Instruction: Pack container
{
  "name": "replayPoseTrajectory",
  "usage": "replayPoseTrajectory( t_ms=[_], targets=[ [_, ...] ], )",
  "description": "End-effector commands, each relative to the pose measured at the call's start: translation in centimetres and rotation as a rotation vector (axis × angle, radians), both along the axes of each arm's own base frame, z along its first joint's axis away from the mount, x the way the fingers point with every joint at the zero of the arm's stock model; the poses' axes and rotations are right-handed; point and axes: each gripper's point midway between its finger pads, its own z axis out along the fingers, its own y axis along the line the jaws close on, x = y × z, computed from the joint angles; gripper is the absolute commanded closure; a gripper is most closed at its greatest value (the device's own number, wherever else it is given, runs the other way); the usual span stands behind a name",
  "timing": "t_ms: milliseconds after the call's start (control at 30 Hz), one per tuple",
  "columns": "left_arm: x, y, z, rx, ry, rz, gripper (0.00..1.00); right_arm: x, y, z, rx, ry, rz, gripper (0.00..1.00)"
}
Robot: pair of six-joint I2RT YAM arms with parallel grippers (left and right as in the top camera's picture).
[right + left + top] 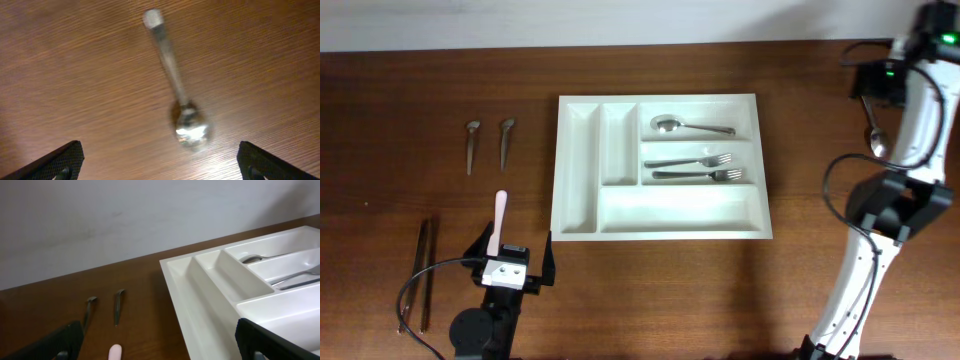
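Note:
My right gripper is going to close on the narrow part of the loose metal spoon's handle (871,121) (177,84), at the place near the spoon's bowl.
The white five-compartment tray (578,232) lies mid-table. It holds a spoon (692,127) in the top long slot and two forks (692,168) in the middle one. Its far left corner shows in the left wrist view (186,305). My left gripper (515,252) is open and raised above the table in front of the tray's left end. A pink-handled utensil (498,218) lies between its fingers, and its tip shows in the left wrist view (115,353). My right gripper (877,100) is open above a loose metal spoon (877,140) at the far right. The spoon lies on the wood between the fingers (181,102).
Two small metal spoons (488,143) lie left of the tray, also in the left wrist view (104,309). Two long dark utensils (418,275) lie at the front left. A pale wall runs along the table's far edge.

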Motion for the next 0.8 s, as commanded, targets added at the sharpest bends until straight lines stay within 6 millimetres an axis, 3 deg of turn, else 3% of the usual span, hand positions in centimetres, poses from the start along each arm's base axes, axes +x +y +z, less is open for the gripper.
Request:
replayPoseTrajectory(
  t_ms=[0,200,533,767],
  targets=[
    [0.0,0.2,-0.1,-0.012,0.000,0.011,0.01,0.4,-0.1,2.0,-0.010,-0.062,0.193,0.01],
    [0.0,0.2,-0.1,-0.012,0.000,0.011,0.01,0.3,-0.9,0.8,-0.060,-0.028,0.315,0.01],
    [0.0,0.2,-0.1,-0.012,0.000,0.011,0.01,0.5,-2.1,-3.4,-0.083,0.032,0.301,0.01],
    [0.0,0.2,-0.1,-0.012,0.000,0.011,0.01,1.3,-2.6,-4.9,-0.095,0.020,0.291,0.01]
  ],
)
